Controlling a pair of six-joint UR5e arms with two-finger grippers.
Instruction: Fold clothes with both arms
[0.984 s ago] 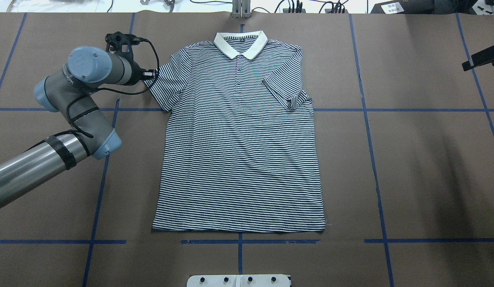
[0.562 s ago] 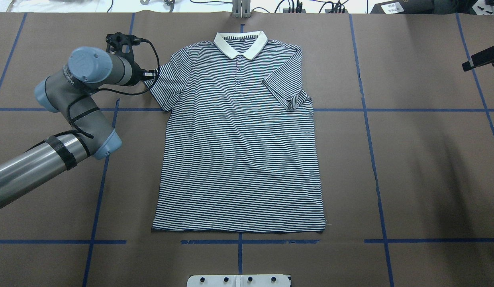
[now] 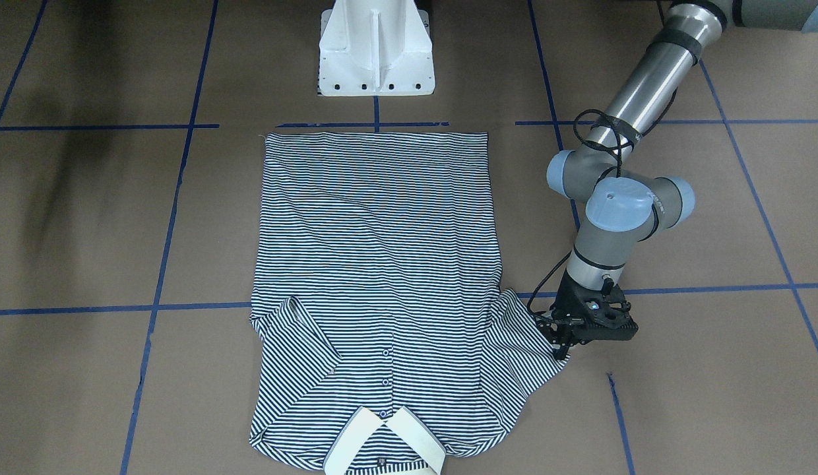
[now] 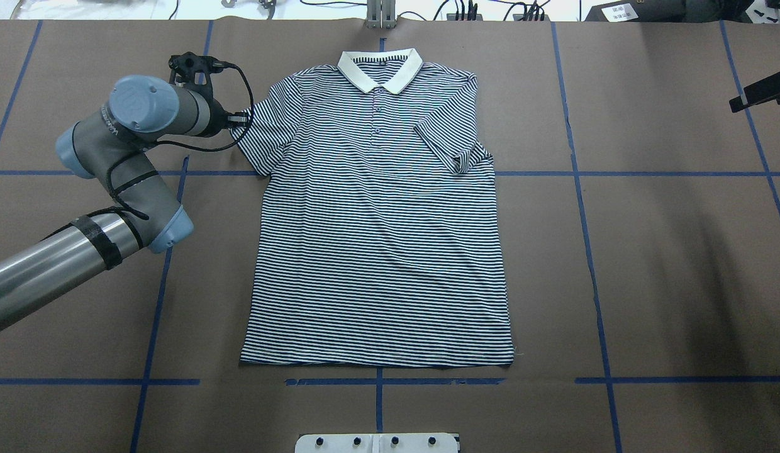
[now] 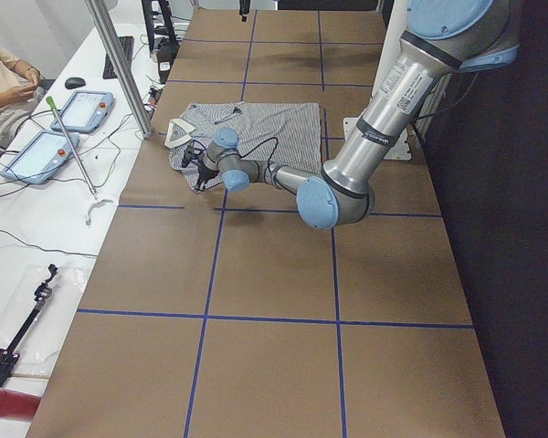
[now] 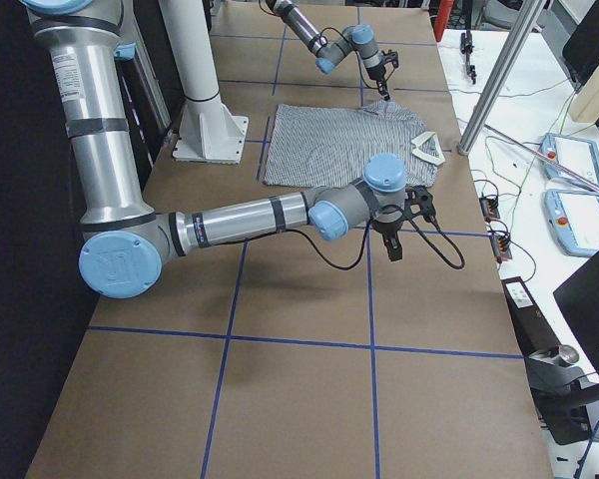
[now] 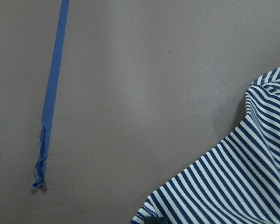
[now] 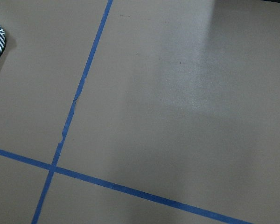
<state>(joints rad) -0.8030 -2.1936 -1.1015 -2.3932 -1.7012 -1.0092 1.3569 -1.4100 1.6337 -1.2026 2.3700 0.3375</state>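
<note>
Next, my left gripper will lift the hem of the spread-out sleeve, which still lies flat, and let go of it well above the shirt, so that it drops onto the striped chest (image 3: 427, 348), next to the buttons.
The striped polo shirt (image 4: 377, 239) lies flat, face up, its cream collar (image 4: 380, 69) at the table's far side. One sleeve (image 4: 453, 148) is folded in onto the chest. The other sleeve (image 4: 261, 132) lies spread out. My left gripper (image 4: 242, 117) sits low at that sleeve's outer hem, also in the front view (image 3: 561, 343). It is shut. The left wrist view shows the sleeve (image 7: 224, 186) at its lower right. My right gripper (image 6: 395, 239) hangs above bare table to the right of the shirt. I cannot tell its state.
The white pedestal base (image 3: 376, 49) stands at the robot's side of the table. Blue tape lines (image 4: 579, 189) cross the brown table cover. A black object (image 4: 761, 93) pokes in at the right edge. Cables, tablets (image 5: 78, 109) and an operator (image 5: 5, 87) are beyond the table's far edge.
My left gripper has closed at the shirt's spread sleeve. The shirt body has not moved.
</note>
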